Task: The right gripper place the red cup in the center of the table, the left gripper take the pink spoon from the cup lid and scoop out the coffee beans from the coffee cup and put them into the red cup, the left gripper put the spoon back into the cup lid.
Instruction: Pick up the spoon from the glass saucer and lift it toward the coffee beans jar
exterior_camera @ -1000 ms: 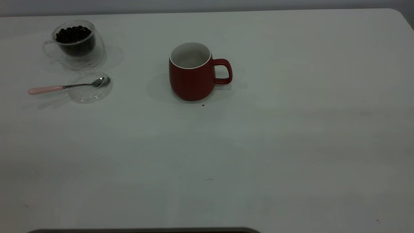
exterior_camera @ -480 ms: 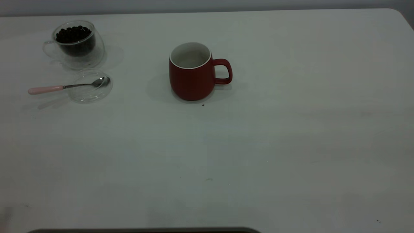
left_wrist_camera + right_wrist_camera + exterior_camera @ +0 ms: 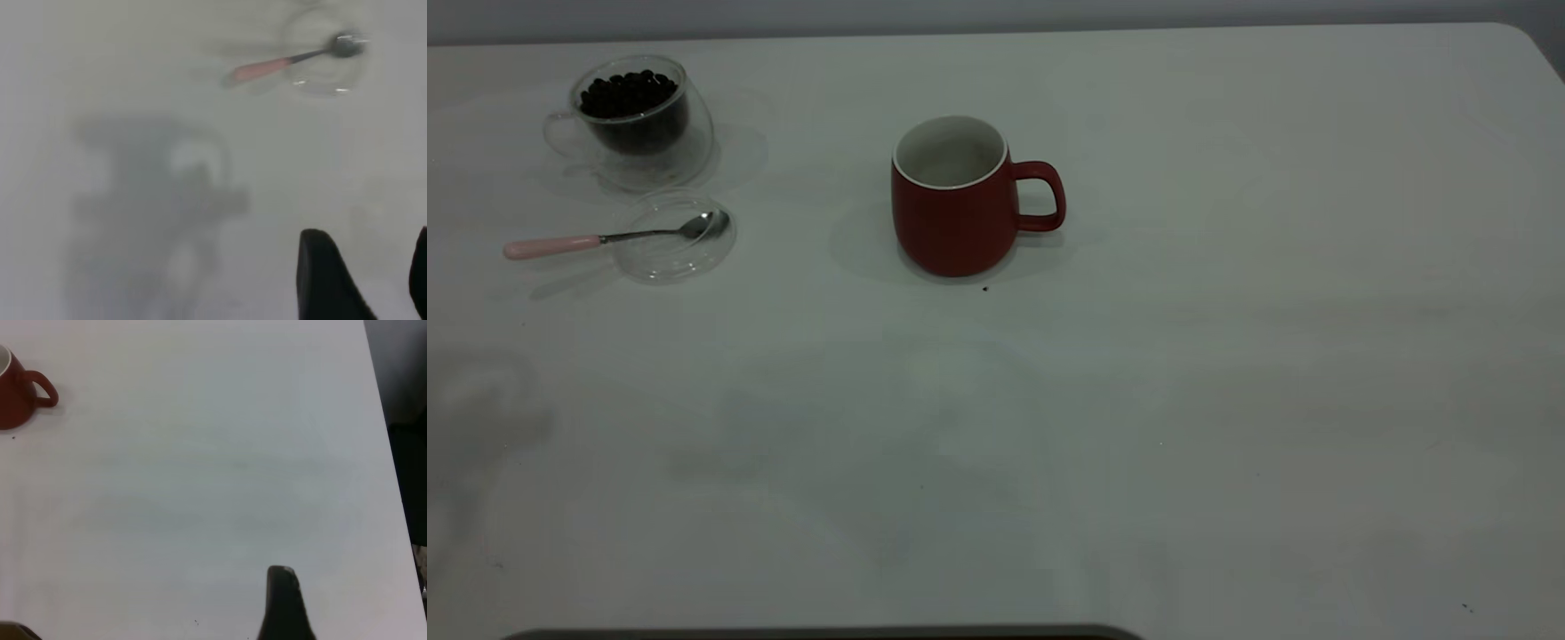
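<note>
The pink spoon is next for my left gripper, which should go to it and close on the middle of its handle (image 3: 555, 246) (image 3: 263, 68), outside the cup lid.
The red cup (image 3: 951, 213) stands upright near the middle of the table (image 3: 1227, 373), handle to the right, and shows at the edge of the right wrist view (image 3: 13, 393). The clear coffee cup (image 3: 636, 124) at the far left holds the coffee beans (image 3: 627, 89). In front of it the pink spoon (image 3: 551, 246) (image 3: 267, 67) rests with its bowl on the cup lid (image 3: 667, 265) (image 3: 327, 83). My left gripper (image 3: 370, 243) hovers open over bare table, well short of the spoon. The right gripper (image 3: 283, 603) is over bare table far from the red cup.
Neither arm appears in the exterior view; only a faint shadow (image 3: 480, 418) lies on the table's left side. A tiny dark speck (image 3: 985, 288) sits by the red cup's base. The table's right edge (image 3: 390, 487) runs close to the right gripper.
A grey arm shadow has spread over the table's lower left in the exterior view. The cups, lid and spoon have not moved.
</note>
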